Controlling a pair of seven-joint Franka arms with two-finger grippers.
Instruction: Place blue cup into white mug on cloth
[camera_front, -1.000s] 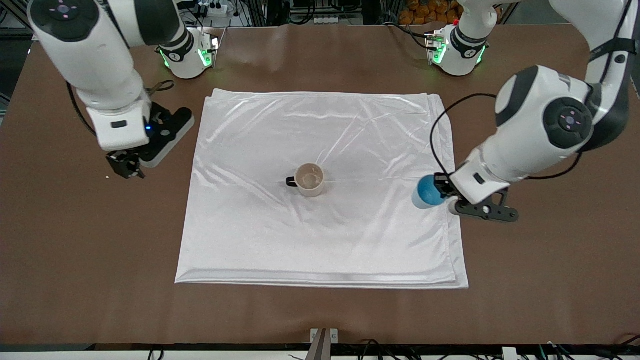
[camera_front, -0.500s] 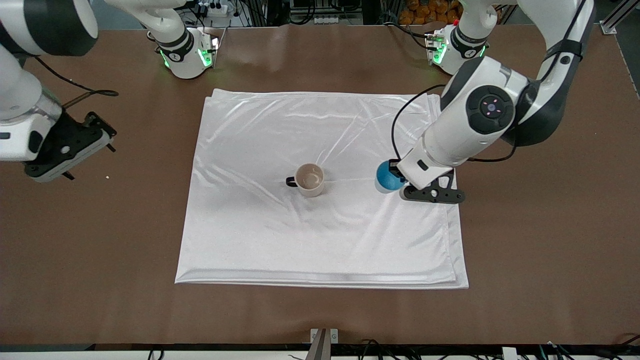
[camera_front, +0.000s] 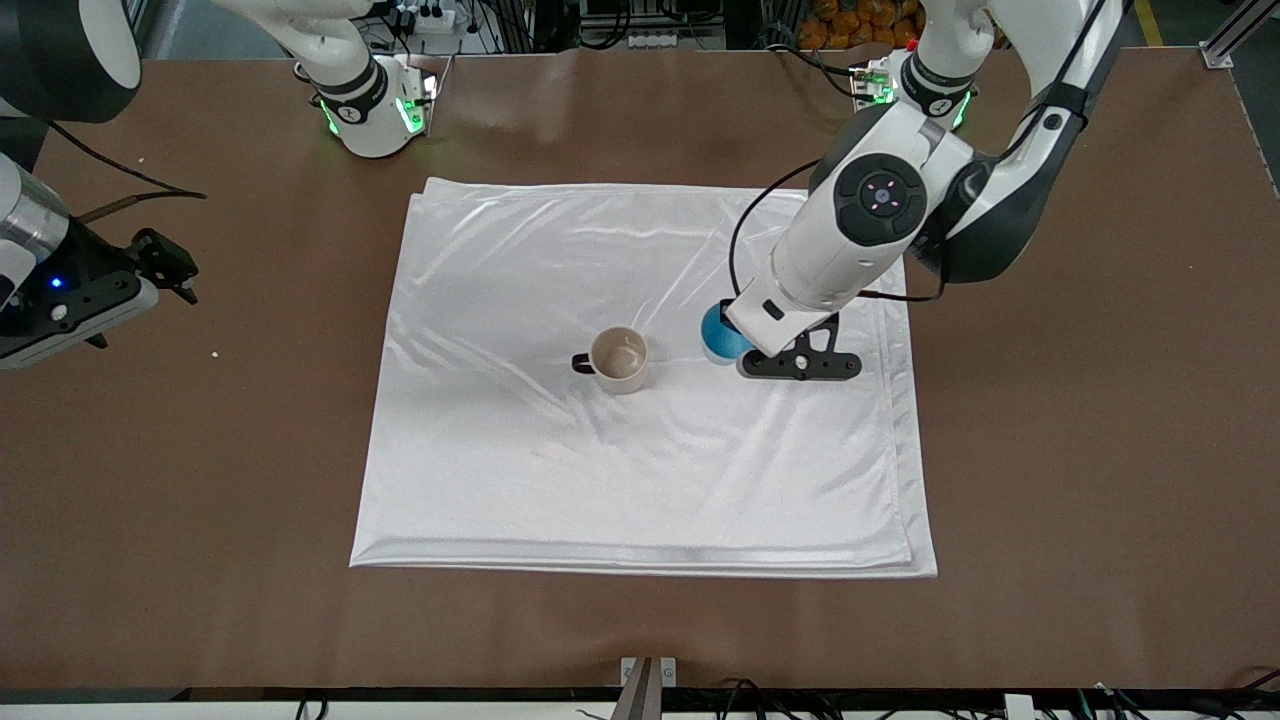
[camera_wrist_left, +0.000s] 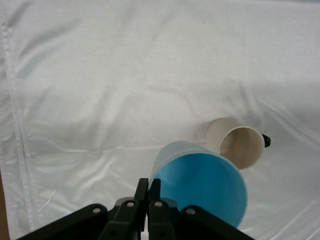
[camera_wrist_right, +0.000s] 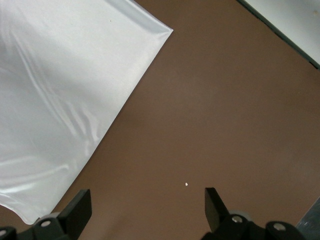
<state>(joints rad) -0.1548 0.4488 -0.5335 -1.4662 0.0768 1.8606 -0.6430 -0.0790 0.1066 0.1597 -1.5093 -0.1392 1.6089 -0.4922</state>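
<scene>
Next, my left gripper lets go of the blue cup down inside the empty white mug (camera_front: 619, 356) (camera_wrist_left: 241, 148) near the middle of the cloth.
The blue cup (camera_front: 720, 335) hangs tilted over the white cloth (camera_front: 600, 480), a short way from the white mug (camera_front: 620, 358) toward the left arm's end. My left gripper (camera_wrist_left: 149, 183) is shut on the blue cup's (camera_wrist_left: 200, 187) rim, one finger inside and one outside. The mug (camera_wrist_left: 240, 145) stands upright and empty near the cloth's (camera_wrist_left: 125, 75) middle, its dark handle pointing toward the right arm's end. My right gripper (camera_wrist_right: 147, 207) is open and holds nothing. It waits over bare table beside a corner of the cloth (camera_wrist_right: 50, 75).
The brown table (camera_front: 1100, 450) surrounds the cloth on all sides. A tiny white crumb (camera_front: 215, 353) lies on it at the right arm's end. The two arm bases (camera_front: 375, 110) (camera_front: 915, 100) stand along the table's edge farthest from the front camera.
The left arm has carried the blue cup from the cloth's edge in over the cloth, toward the mug. The right arm has drawn back toward its end of the table.
</scene>
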